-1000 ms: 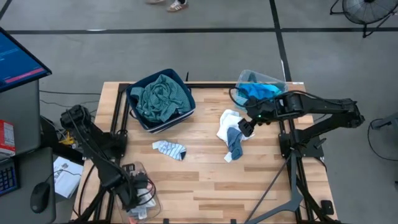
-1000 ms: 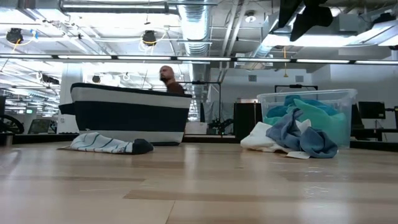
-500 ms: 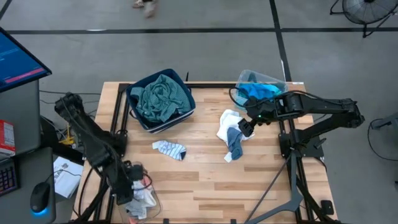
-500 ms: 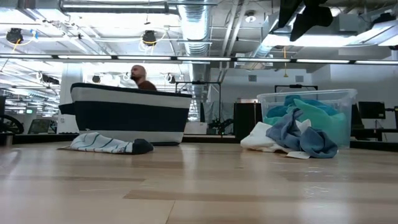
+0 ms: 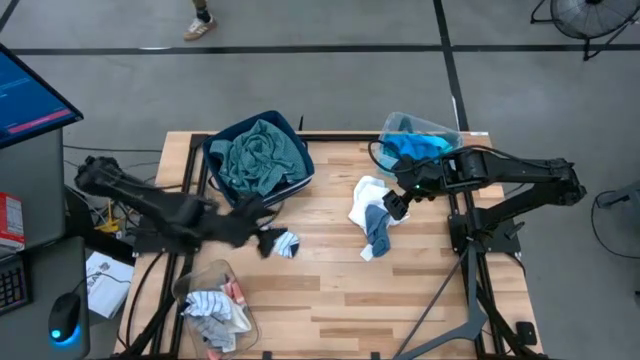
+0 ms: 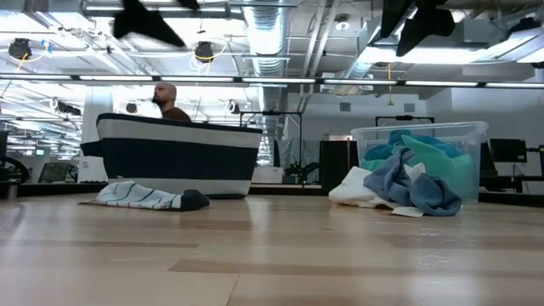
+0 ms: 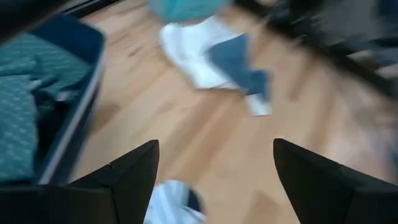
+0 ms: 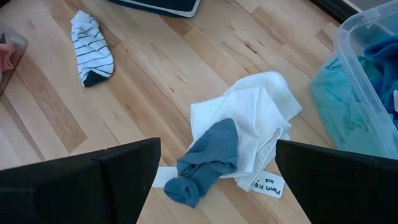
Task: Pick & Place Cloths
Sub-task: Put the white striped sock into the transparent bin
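Note:
The robot's right gripper needs to next close on the bunched middle (image 5: pixel 377 229) (image 8: pixel 209 162) of the grey-blue cloth, which lies on top of the white cloth.
My left gripper (image 5: pixel 268 240) hangs open above the table's middle left, over a white striped sock (image 5: pixel 287 243) that lies flat on the wood. In the left wrist view the sock (image 7: pixel 174 204) shows between the open fingers (image 7: pixel 134 177). My right gripper (image 5: pixel 393 208) waits open above a heap of white and grey-blue cloths (image 5: pixel 372 218) on the table's right. A teal checked shirt (image 5: pixel 258 158) fills the dark blue bin (image 5: pixel 209 152). Bright blue and turquoise tops (image 5: pixel 415 147) lie in a clear tub (image 5: pixel 436 124).
A second clear tub (image 5: pixel 192 282) at the near left corner holds a white striped cloth (image 5: pixel 213 307) and something coral. The blue bin stands at the far left, the tub with blue tops at the far right. Bare wood lies along the near edge. A person (image 6: pixel 167 100) walks behind the table.
My left gripper has risen out of the near-left tub and swung toward the table's middle and far side, stopping over the striped sock. A white striped cloth now lies in that tub. The person behind the table has walked to the left.

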Robot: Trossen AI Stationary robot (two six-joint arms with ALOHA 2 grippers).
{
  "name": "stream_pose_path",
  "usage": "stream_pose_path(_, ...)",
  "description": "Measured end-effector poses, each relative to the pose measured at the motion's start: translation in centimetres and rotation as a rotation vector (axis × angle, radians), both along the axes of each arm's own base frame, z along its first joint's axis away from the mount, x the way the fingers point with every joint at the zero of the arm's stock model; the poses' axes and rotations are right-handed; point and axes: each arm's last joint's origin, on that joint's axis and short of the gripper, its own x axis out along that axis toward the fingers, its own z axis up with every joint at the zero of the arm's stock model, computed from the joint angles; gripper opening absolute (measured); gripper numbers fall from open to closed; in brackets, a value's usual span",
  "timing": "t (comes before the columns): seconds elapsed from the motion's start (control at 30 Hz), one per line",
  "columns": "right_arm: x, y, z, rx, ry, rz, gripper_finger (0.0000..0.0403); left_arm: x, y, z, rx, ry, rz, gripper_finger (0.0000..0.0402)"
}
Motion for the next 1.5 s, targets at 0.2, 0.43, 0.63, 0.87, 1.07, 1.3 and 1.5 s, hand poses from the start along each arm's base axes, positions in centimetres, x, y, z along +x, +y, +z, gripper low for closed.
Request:
stream_pose_path(0.2,0.0,0.0,0.0,0.001,0.0,-0.001,0.0311,4.2,1.7,-4.9,0.067,0.21,0.072,0.0297)
stream_pose_path(0.43,0.0,0.0,0.0,0.003,-0.001,-0.002,0.0311,6.4,-0.5,-10.7,0.111,0.423,0.002,0.0297)
stream_pose_path(0.63,0.0,0.0,0.0,0.002,-0.002,-0.002,0.0311,7.0,-1.5,-14.1,0.163,0.502,0.032,0.0297)
stream_pose_path(0.87,0.0,0.0,0.0,0.006,-0.004,-0.007,0.0311,6.3,-1.0,-17.8,0.065,0.448,0.107,0.0297)
stream_pose_path(1.07,0.0,0.7,0.0,0.006,-0.007,0.025,0.0311,4.6,-0.5,-19.7,-0.046,0.425,0.144,0.0263)
stream_pose_path(1.3,0.0,1.6,0.0,0.006,-0.008,0.063,0.0311,4.6,-0.6,-19.8,-0.114,0.395,0.13,0.0053)
stream_pose_path(1.5,0.0,1.7,0.0,0.016,-0.014,0.052,0.0311,5.1,-1.0,-17.5,-0.248,0.263,0.048,0.0005)
